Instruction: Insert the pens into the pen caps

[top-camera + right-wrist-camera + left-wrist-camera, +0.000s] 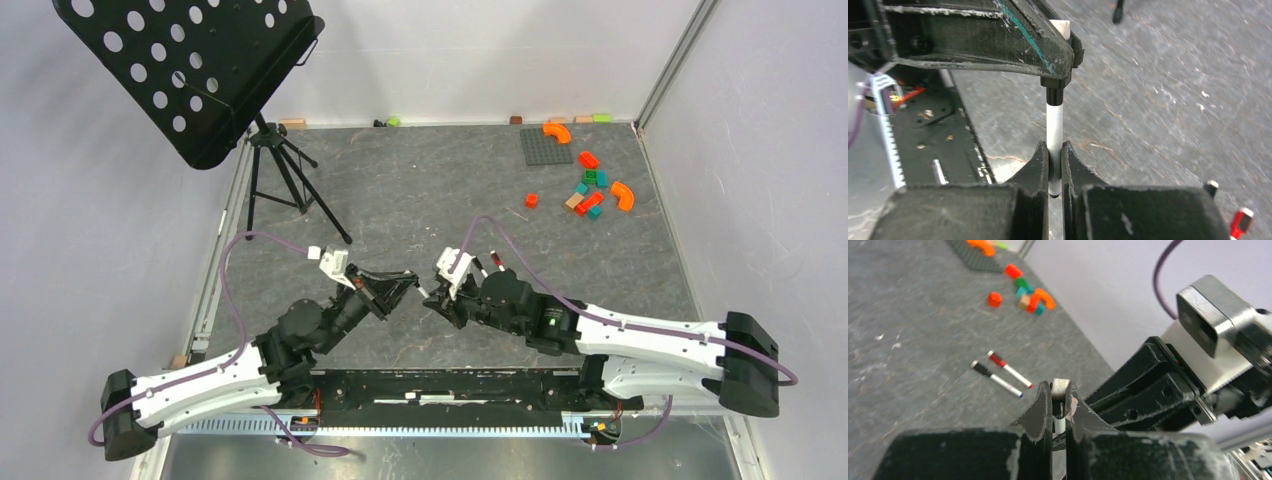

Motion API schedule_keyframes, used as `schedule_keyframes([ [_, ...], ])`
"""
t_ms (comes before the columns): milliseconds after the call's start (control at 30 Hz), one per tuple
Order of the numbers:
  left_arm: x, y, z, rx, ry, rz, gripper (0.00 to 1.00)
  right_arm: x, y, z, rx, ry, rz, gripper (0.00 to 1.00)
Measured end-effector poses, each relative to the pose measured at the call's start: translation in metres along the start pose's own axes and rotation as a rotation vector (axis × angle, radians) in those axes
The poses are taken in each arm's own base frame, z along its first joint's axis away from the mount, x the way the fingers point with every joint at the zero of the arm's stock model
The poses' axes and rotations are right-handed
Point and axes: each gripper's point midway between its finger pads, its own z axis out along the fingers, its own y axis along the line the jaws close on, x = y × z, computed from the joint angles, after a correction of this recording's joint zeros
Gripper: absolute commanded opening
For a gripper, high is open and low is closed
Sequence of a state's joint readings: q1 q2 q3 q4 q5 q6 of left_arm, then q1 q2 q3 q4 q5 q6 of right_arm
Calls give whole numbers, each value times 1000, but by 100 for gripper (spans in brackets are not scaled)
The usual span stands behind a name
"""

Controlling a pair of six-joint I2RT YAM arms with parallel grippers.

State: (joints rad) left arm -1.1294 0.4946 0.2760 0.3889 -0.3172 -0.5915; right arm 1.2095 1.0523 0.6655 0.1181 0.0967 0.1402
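Observation:
My right gripper will set the white pen down on the bare table [428, 281], well to the left of the loose black-ended pen.
My left gripper [408, 283] and right gripper [437, 297] meet tip to tip at the table's middle. In the right wrist view my right gripper [1054, 147] is shut on a white pen barrel [1054, 125], held upright in that view. The barrel's far end sits in a black pen cap [1054, 93] held in the left fingers [998, 35]. In the left wrist view my left gripper [1060, 390] is shut on that cap [1061, 388], with white barrel [1060, 424] below it. Two more thin pens lie on the table beyond, one with a black end [996, 378], one with a red end [1009, 369].
A black music stand on a tripod [285, 175] stands at the back left. Coloured toy blocks [590, 190] and a grey baseplate [545, 145] lie at the back right. The two loose pens [490, 264] lie just behind the right wrist. Walls close the back and sides.

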Motion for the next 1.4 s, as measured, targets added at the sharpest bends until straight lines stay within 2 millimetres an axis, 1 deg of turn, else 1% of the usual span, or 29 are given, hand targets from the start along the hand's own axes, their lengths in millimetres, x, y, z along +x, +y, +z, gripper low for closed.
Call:
schedule_keyframes([
  [100, 14, 19, 8, -121, 47, -28, 2, 19, -13, 7, 68, 60, -16, 0],
  [167, 18, 27, 11, -190, 71, -57, 2, 25, -18, 9, 99, 82, -21, 0],
  [400, 22, 43, 20, -392, 113, -143, 3, 31, -31, 15, 173, 97, -33, 0],
  [500, 25, 49, 23, -467, 134, -152, 14, 38, -35, 18, 197, 115, -38, 0],
  [533, 26, 52, 23, -485, 137, -153, 21, 40, -37, 19, 202, 122, -39, 0],
  [600, 29, 55, 22, -503, 144, -152, 32, 44, -37, 21, 204, 135, -41, 0],
  [667, 32, 58, 19, -514, 159, -143, 41, 45, -38, 22, 207, 137, -43, 0],
  [733, 39, 60, 15, -522, 194, -125, 49, 39, -38, 23, 208, 113, -37, 0],
  [833, 41, 62, 9, -532, 221, -97, 73, 33, -37, 24, 206, 88, -23, 0],
  [900, 39, 63, 4, -535, 231, -74, 85, 27, -36, 22, 205, 66, -8, 0],
  [967, 33, 63, 0, -537, 235, -52, 90, 24, -36, 18, 205, 46, 9, 0],
  [1000, 30, 62, -3, -539, 237, -40, 95, 25, -36, 16, 206, 42, 15, 0],
  [1067, 23, 62, -8, -547, 242, -16, 99, 28, -38, 12, 217, 42, 28, 0],
  [1267, -4, 60, -28, -603, 274, 57, 100, 47, -55, 2, 334, 98, 85, 0],
  [1400, -15, 67, -47, -680, 319, 117, 100, 57, -69, -3, 417, 121, 142, 0],
])
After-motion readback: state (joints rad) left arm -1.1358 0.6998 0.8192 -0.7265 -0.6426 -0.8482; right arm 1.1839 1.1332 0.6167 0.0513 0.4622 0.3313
